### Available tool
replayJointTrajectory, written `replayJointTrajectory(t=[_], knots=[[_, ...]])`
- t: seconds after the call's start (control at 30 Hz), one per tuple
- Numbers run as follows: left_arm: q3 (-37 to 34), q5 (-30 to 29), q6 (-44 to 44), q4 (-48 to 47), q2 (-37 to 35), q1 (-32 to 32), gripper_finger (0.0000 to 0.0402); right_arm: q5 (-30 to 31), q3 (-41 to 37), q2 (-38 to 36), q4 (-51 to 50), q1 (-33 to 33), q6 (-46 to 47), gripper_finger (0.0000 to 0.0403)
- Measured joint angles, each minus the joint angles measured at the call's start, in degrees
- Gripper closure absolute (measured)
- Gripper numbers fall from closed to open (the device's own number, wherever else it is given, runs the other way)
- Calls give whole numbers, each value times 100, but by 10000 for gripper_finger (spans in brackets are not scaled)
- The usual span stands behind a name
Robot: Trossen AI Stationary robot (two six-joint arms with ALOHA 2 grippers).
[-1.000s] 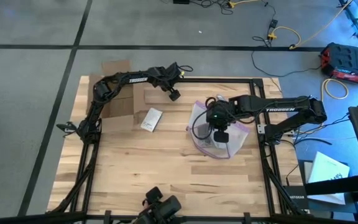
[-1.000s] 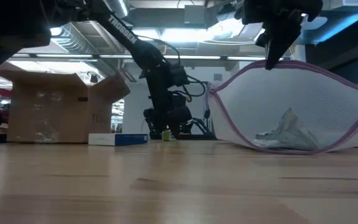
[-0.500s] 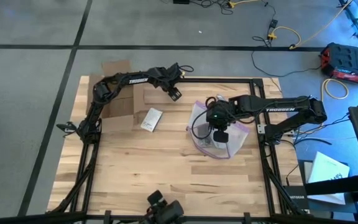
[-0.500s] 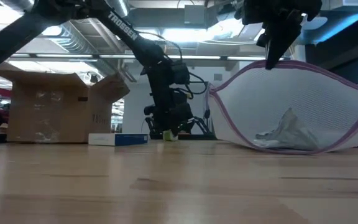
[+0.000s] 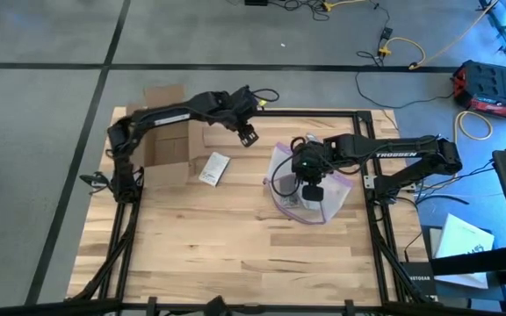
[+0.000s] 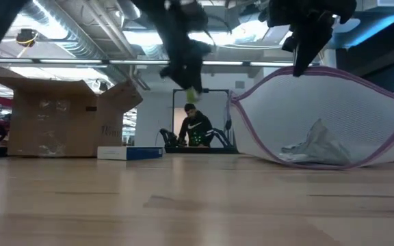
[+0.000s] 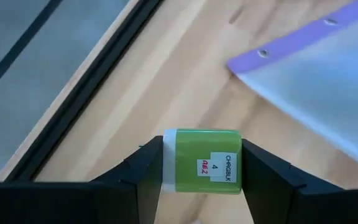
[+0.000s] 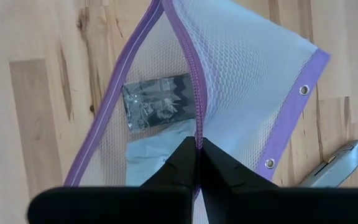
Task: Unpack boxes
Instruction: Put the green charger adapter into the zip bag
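Next, my left gripper lets go of the green charger adapter inside the clear mesh bag (image 5: 299, 204), down next to the foil packet.
My left gripper (image 5: 247, 134) hangs over the table's far edge, shut on a small green charger adapter with a white label; it also shows in the low view (image 6: 192, 92). My right gripper (image 5: 309, 186) is shut on the purple zip edge of a clear mesh bag (image 6: 327, 116), whose bottom rests on the table. A foil packet (image 8: 157, 99) and a pale crumpled piece (image 6: 313, 147) lie inside the bag. The brown cardboard box (image 6: 53, 119) stands open at the far left (image 5: 169, 140). My left gripper pinches the green charger adapter between its two fingers, one on each opposite side (image 7: 169, 163). The fingers slant downward. The charger adapter is lifted clear of the table, lying crosswise between the fingers with its label toward the camera. My right gripper pinches the bag's purple zip edge (image 8: 197, 138) between its shut fingers, from above, pointing steeply down. The mouth of the bag is held up and open, while the bag's lower part lies on the table.
A small white and blue packet (image 5: 213, 168) lies on the table beside the box. A grey knife-like tool (image 8: 337, 163) lies next to the bag. A person (image 6: 195, 126) sits in the room beyond the far edge. The near half of the table (image 5: 235, 254) is bare wood.
My left gripper has gone up from the table's far edge, carrying the green charger adapter, which stood on the table at its fingertips and now hangs clear. My right gripper and the bag have kept still.
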Motion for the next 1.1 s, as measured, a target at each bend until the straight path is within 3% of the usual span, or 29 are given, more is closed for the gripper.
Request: replayJointTrajectory(t=[0.23, 0.4, 0.53, 0.77, 0.87, 0.97, 1.1], knots=[[-127, -933, -26, -284, -1084, -1032, 233, 4, 0, 0, -100, -2, -69, 403], [-372, -2515, 187, -293, -1453, -2186, 238, 4, 0, 0, -79, -1, -130, 403], [-957, -3931, 623, 683, -1648, -3389, 246, 9, 0, 0, -232, 0, -226, 403], [-2353, -5350, 750, 2468, -1659, -4869, 246, 31, 0, 0, -268, 0, -280, 403], [-2978, -5482, 1373, 3467, -1653, -5384, 246, 50, 0, 0, -270, 0, -291, 403], [-3451, -4820, 1637, 4410, -1648, -5638, 246, 52, 0, 0, -268, -2, -272, 403], [-3870, -4189, 296, 5769, -1456, -5743, 241, 52, 0, 0, -227, 0, 40, 403]])
